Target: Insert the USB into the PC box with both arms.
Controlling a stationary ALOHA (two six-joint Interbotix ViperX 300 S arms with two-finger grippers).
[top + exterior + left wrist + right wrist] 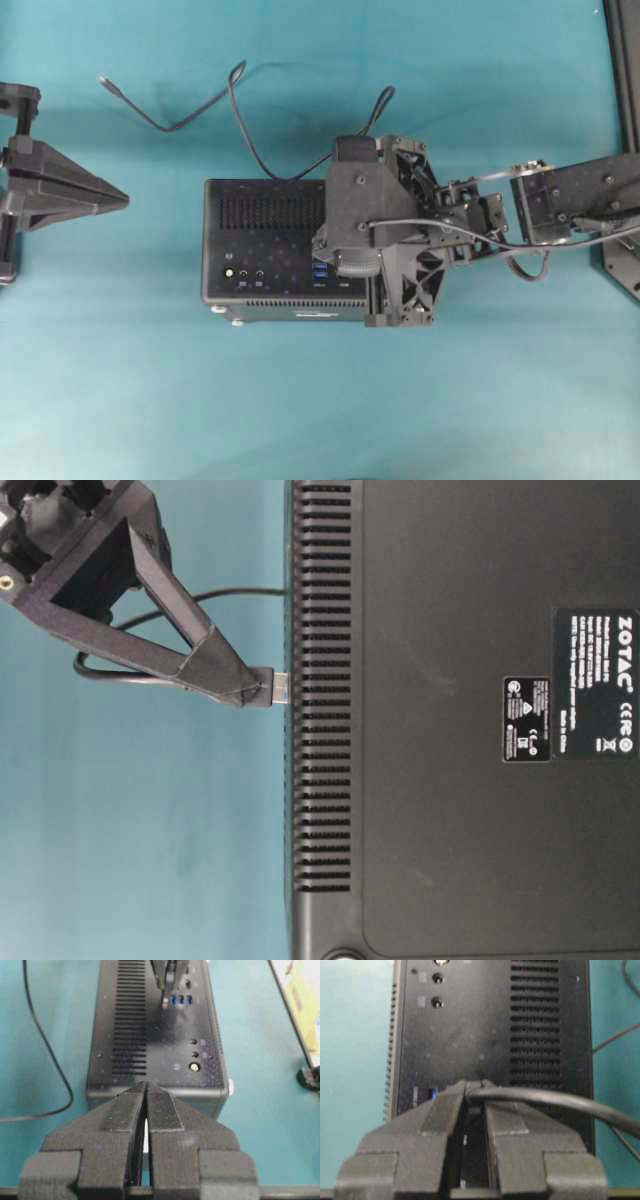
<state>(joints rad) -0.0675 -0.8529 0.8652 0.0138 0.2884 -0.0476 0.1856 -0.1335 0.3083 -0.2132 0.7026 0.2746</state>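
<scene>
The USB's metal tip is only a little way into the port and the robot's right gripper is low on the USB's body, so it should grip the cable end (476,1095) higher and push.
The black PC box (260,250) lies on the teal table with its port face up, the blue ports (180,999) near the middle of its length. My right gripper (250,685) is shut on the USB (272,687), whose metal tip is partway into a port in the port face, beside the blue ports. Seen from the right wrist, the cable (545,1097) leaves the right gripper (475,1085) to the right above the box (470,1025). My left gripper (122,200) is shut on nothing, left of the box and apart from it, with its left gripper tip (146,1086) facing the box's end (150,1035).
The thin black cable (250,140) loops over the table behind the box and ends in a slim plug (105,80) at the back left. A black frame (625,60) stands along the right edge. Small silver feet (237,321) stick out at the box's near side.
</scene>
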